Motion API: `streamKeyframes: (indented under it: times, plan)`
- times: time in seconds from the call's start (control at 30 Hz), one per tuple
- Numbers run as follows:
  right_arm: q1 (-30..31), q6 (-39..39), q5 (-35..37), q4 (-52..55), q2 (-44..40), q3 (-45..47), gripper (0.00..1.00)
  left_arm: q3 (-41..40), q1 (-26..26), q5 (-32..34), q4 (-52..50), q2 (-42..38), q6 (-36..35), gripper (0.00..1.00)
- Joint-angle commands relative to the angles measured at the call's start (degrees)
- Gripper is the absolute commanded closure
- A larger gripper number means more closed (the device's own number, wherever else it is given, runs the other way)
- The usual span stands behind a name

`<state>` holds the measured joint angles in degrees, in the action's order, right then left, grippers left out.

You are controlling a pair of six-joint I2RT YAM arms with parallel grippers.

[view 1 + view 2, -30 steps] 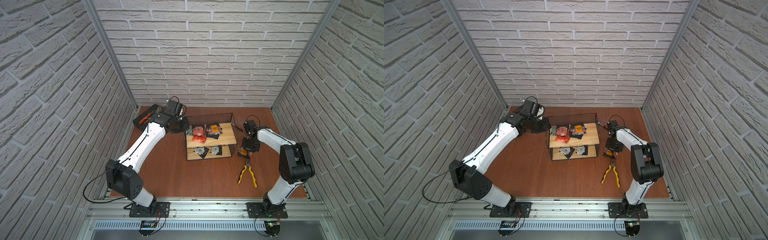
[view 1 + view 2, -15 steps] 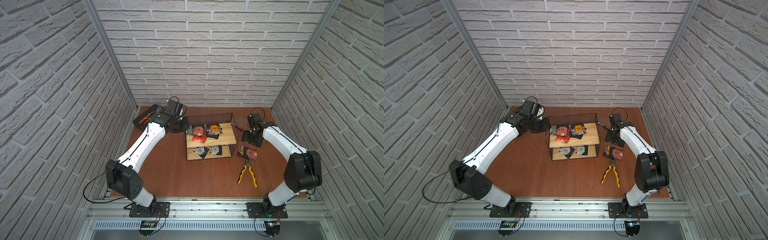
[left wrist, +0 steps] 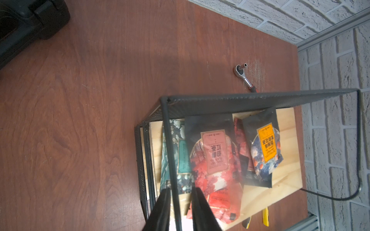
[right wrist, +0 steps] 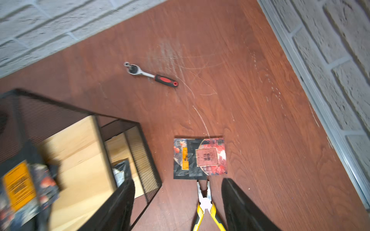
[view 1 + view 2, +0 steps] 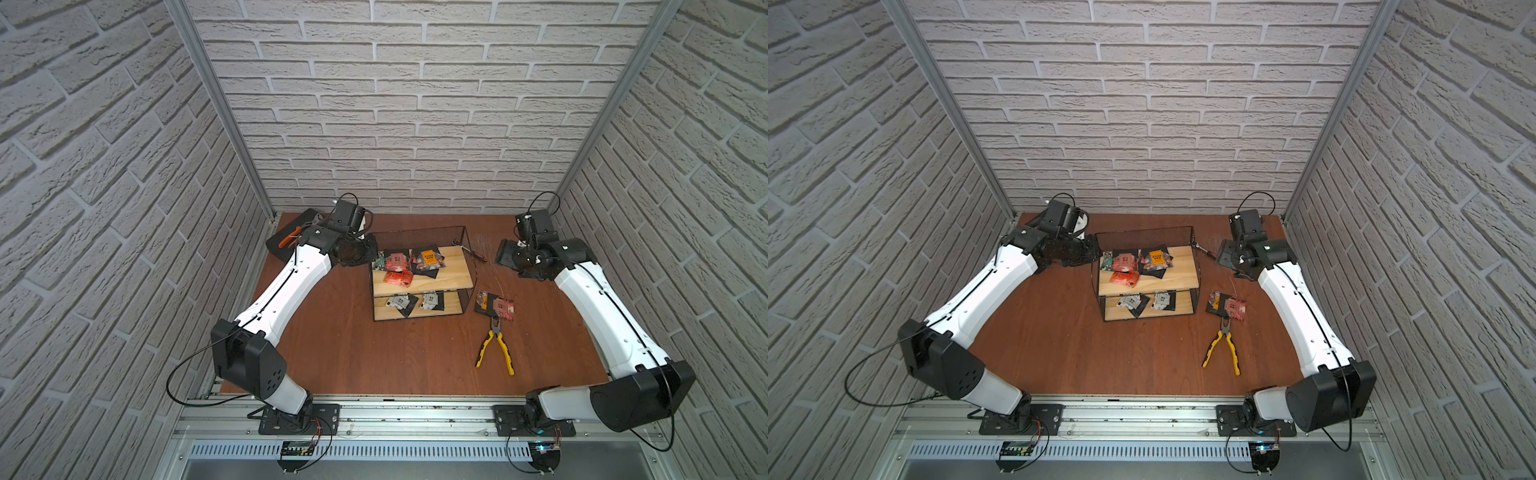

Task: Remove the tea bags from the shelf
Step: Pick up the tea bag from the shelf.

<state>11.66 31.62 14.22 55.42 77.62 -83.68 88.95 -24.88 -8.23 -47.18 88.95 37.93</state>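
Observation:
My right gripper should grip the black tea bag on the shelf's upper board on the orange label (image 5: 424, 259) (image 4: 8, 193), at the side nearest the red tea bags.
The shelf (image 5: 449, 276) stands mid-table. Its upper board holds red tea bags (image 5: 397, 262), a black one with an orange label (image 5: 428, 257) and a green one (image 3: 183, 154). White-grey tea bags (image 5: 397, 300) lie on the lower board. Two more tea bags (image 5: 496, 305) overlap on the table to the shelf's right, also in the right wrist view (image 4: 200, 158). My left gripper (image 3: 181, 189) straddles the shelf's top wire rail at its left end, jaws a narrow gap apart. My right gripper (image 4: 178, 180) hangs wide open and empty above the table, behind those two bags (image 5: 1225, 253).
Yellow-handled pliers (image 5: 494, 349) lie just in front of the two loose bags. A small ratchet wrench (image 4: 152, 75) lies by the shelf's far right corner. A black tool case (image 5: 291, 232) sits in the far left corner. Brick walls close in on three sides.
My right gripper opened, left a tea bag on the table beside the pliers, and drew up and back toward the far right. The left arm has not moved.

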Motion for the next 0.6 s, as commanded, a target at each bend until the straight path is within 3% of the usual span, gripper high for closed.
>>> streamKeyframes:
  times: [0.0,0.3,0.57]
  plan:
    - [6.0,-3.4,5.9,-1.1,-3.0,-3.3,0.26,0.6,-0.3,-0.3,0.6,0.2,-0.8,0.76]
    - [19.8,-6.3,7.2,1.0,7.0,-14.3,0.25,0.7,-0.4,-0.4,0.8,0.4,-0.9,0.76]
    - [24.3,-7.1,1.8,6.1,22.2,-26.9,0.24,0.8,-0.3,-0.4,0.9,0.4,-0.9,0.76]
